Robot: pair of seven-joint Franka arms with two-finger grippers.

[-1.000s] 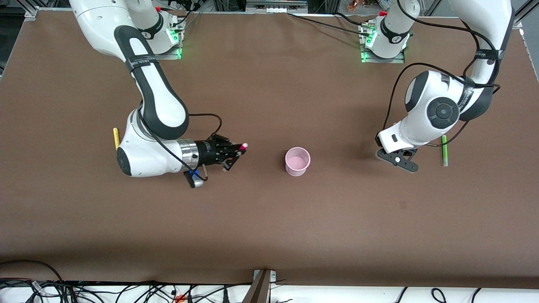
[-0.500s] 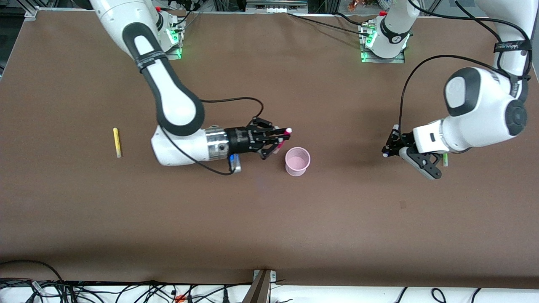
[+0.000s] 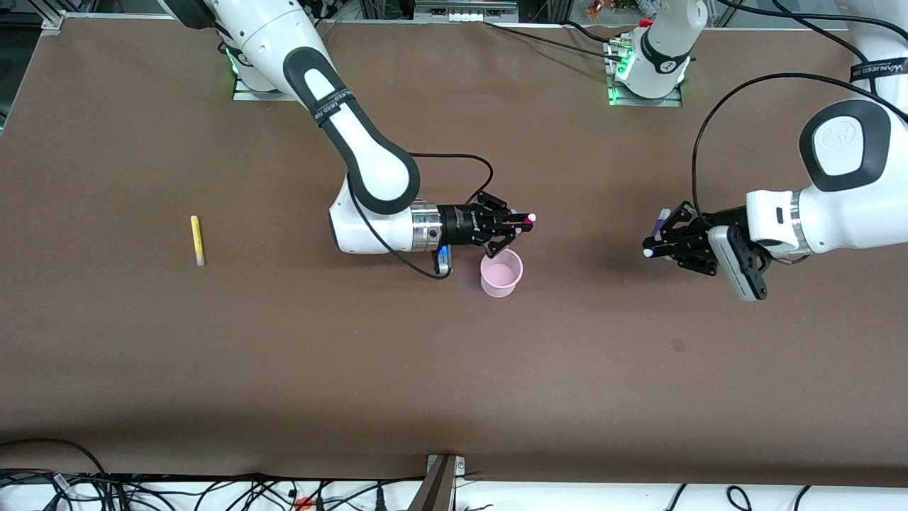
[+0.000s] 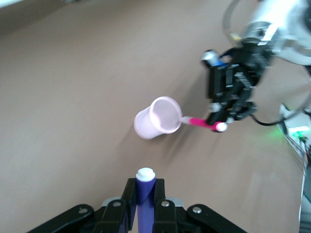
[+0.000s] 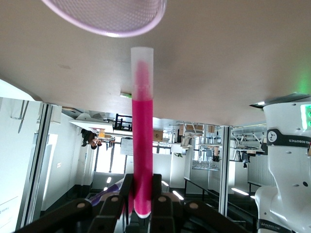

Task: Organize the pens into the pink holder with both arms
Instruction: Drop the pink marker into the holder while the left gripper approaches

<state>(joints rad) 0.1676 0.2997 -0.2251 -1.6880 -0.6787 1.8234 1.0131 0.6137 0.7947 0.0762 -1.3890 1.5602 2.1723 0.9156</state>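
Observation:
Next, my right gripper lets go of the magenta pen inside the pink holder (image 3: 508, 271) (image 5: 111, 19), leaning on the holder's rim that faces my left gripper.
The pink holder (image 3: 501, 272) stands upright mid-table. My right gripper (image 3: 512, 227) is shut on the magenta pen (image 3: 526, 220) and holds it steeply, tip down, just above the holder's rim, at the side toward the robots' bases. In the right wrist view the magenta pen (image 5: 142, 131) points at the holder's rim (image 5: 107, 19). My left gripper (image 3: 663, 238) is shut on the purple pen (image 3: 658, 226), in the air over bare table toward the left arm's end. In the left wrist view the purple pen (image 4: 145, 199) points toward the holder (image 4: 158, 118). The yellow pen (image 3: 197, 240) lies toward the right arm's end. The green pen is hidden in the front view but shows small in the right wrist view.
The brown table (image 3: 454, 369) has wide bare room nearer the front camera. Cables run along the table's front edge and near the arm bases (image 3: 645, 67).
My right gripper has carried the magenta pen from the right arm's side to just above the holder. My left gripper has turned level with the purple pen, its arm swinging outward.

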